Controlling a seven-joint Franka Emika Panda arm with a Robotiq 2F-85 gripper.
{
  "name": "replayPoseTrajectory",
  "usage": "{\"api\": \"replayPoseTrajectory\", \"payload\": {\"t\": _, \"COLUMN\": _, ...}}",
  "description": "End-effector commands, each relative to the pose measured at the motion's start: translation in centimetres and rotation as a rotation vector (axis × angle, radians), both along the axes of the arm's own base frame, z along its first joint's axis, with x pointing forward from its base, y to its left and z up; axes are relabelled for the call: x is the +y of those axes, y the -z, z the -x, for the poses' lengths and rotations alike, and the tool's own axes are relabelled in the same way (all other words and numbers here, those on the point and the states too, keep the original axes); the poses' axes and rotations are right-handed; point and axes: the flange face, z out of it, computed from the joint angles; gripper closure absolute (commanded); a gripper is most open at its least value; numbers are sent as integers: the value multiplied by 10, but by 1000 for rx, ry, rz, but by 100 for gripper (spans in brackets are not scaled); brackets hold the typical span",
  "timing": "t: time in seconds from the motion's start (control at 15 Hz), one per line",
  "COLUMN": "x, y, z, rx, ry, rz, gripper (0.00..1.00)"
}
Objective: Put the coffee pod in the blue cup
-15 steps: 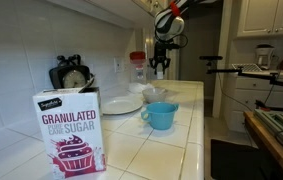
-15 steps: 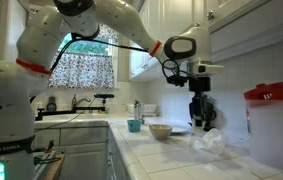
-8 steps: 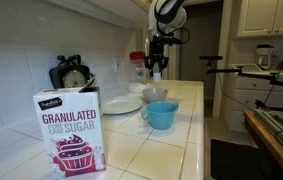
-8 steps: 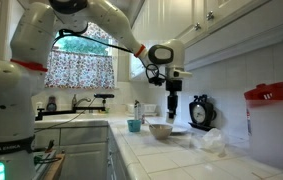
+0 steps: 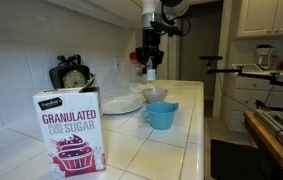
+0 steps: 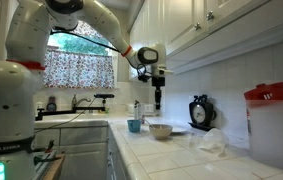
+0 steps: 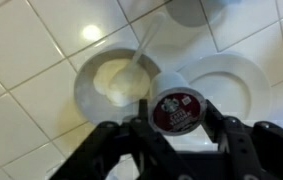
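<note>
The coffee pod, now hanging over the shallow pale bowl, will be let go by my gripper on the bottom inside the blue cup (image 5: 161,109), next to the pale bowl.
My gripper (image 7: 175,112) is shut on the coffee pod (image 7: 175,104), a small whitish capsule with a dark red label on its lid. It hangs above the counter in both exterior views (image 5: 149,70) (image 6: 158,100), over the shallow pale bowl (image 7: 113,82). The blue cup (image 5: 161,115) stands upright on the tiles just in front of the bowl (image 5: 155,96), nearer the camera. It shows small in an exterior view (image 6: 134,126), and its rim shows at the top edge of the wrist view (image 7: 193,8).
A white plate (image 5: 121,104) (image 7: 233,82) lies beside the bowl. A sugar box (image 5: 69,130) stands in the foreground. A black clock (image 6: 199,112), a crumpled plastic bag (image 6: 211,140) and a red-lidded container (image 6: 271,122) sit along the tiled wall.
The arm has carried the pod along the counter, away from the bag, to above the bowl. The jaws stay shut on the pod.
</note>
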Motion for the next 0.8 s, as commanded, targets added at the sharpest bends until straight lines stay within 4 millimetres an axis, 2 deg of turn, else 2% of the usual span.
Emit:
{"api": "replayPoseTrajectory", "payload": {"t": 0.0, "x": 35, "y": 5, "z": 12, "rx": -65, "ry": -68, "rz": 41, "gripper": 71}}
{"api": "replayPoseTrajectory", "payload": {"t": 0.4, "x": 105, "y": 23, "z": 42, "rx": -123, "ry": -230, "rz": 107, "gripper": 71}}
{"api": "replayPoseTrajectory", "payload": {"t": 0.73, "x": 132, "y": 24, "z": 74, "rx": -132, "ry": -300, "rz": 139, "gripper": 71}}
